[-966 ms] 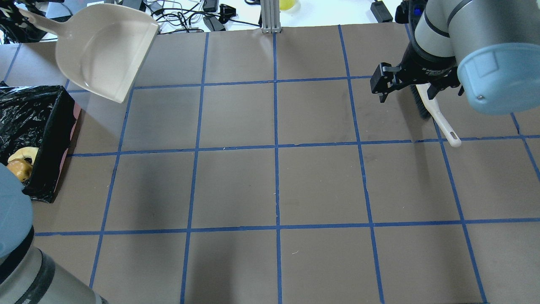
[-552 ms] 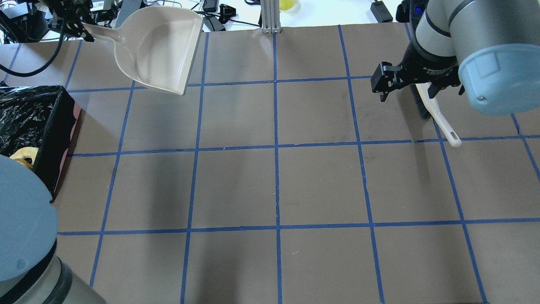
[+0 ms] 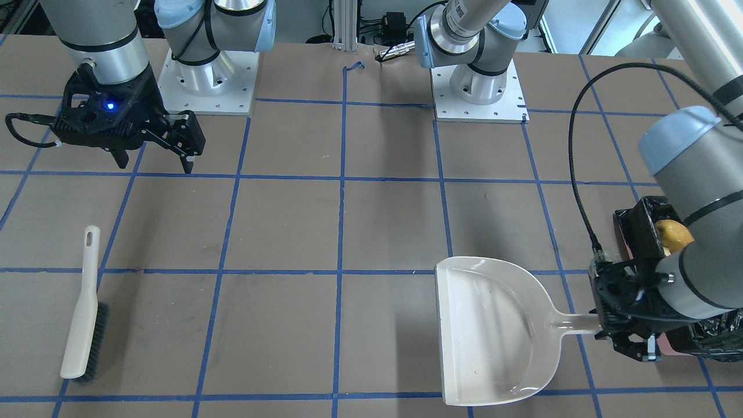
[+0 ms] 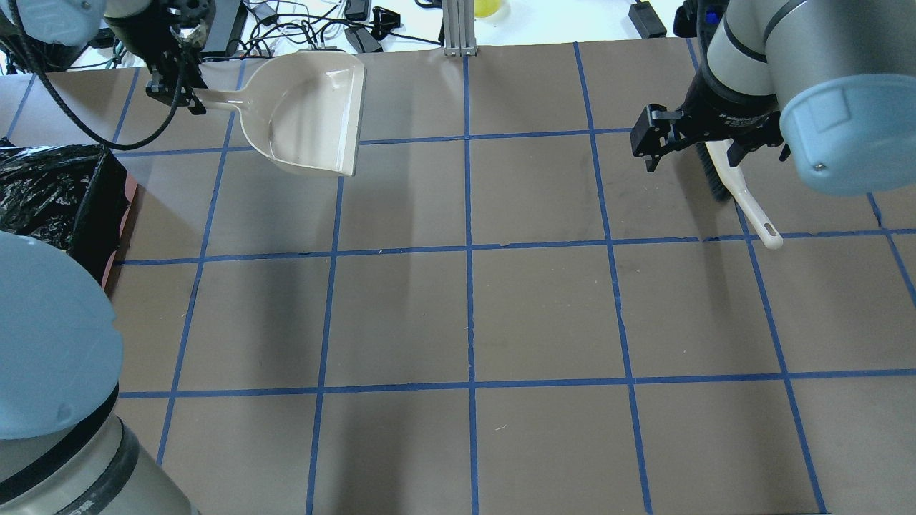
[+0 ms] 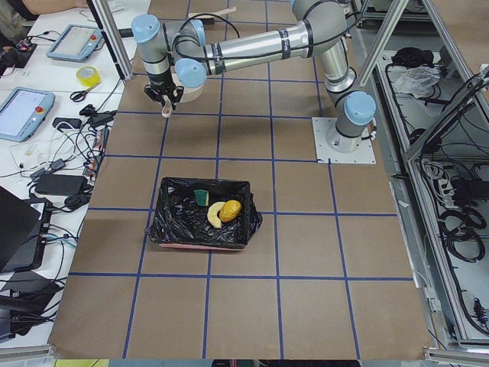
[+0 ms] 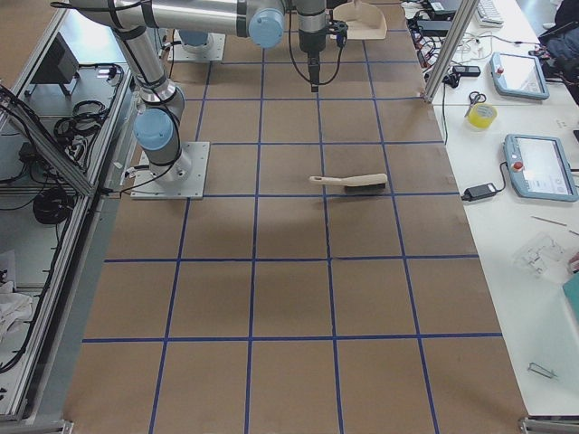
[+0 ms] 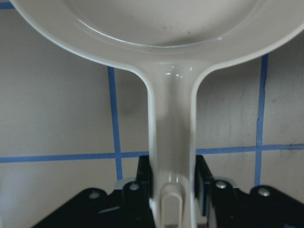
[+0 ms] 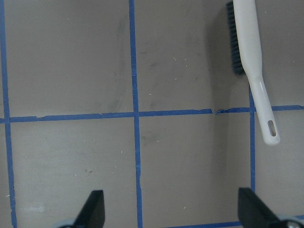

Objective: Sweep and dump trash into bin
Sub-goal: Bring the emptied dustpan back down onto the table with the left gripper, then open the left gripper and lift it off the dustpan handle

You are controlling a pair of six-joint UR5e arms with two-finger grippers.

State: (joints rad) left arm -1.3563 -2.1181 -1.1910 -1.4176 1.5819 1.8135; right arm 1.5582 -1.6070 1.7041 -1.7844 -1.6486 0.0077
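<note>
I should lay the beige dustpan with my left gripper across the blue line on the brown paper [image 3: 471, 325], nearer the bin than the brush. The dustpan is now held level beside the bin.
The bin [image 5: 174, 229] is lined with black plastic and stands at the table's left edge [image 4: 50, 193]. In it lie the golden-brown lump [image 5: 230, 209], the tan bread piece [image 5: 215, 215] and the green sponge wedge [image 5: 202, 196]. My left gripper [image 4: 175, 93] is shut on the handle [image 7: 172, 142] of the beige dustpan [image 4: 315, 114]. It holds the empty dustpan level at the far left of the table, to the right of the bin. My right gripper [image 4: 647, 146] is open and empty above the table. It is beside the white brush [image 4: 737, 189].
The brush [image 3: 84, 313] lies flat on the brown paper at the far right, with its bristles on its side. Cables and small devices lie beyond the table's far edge [image 4: 322, 32]. A metal post [image 4: 458, 28] stands at the far middle.
My left arm has carried the dustpan to the right, away from the bin, and turned it level. The right arm and the brush have not moved.
</note>
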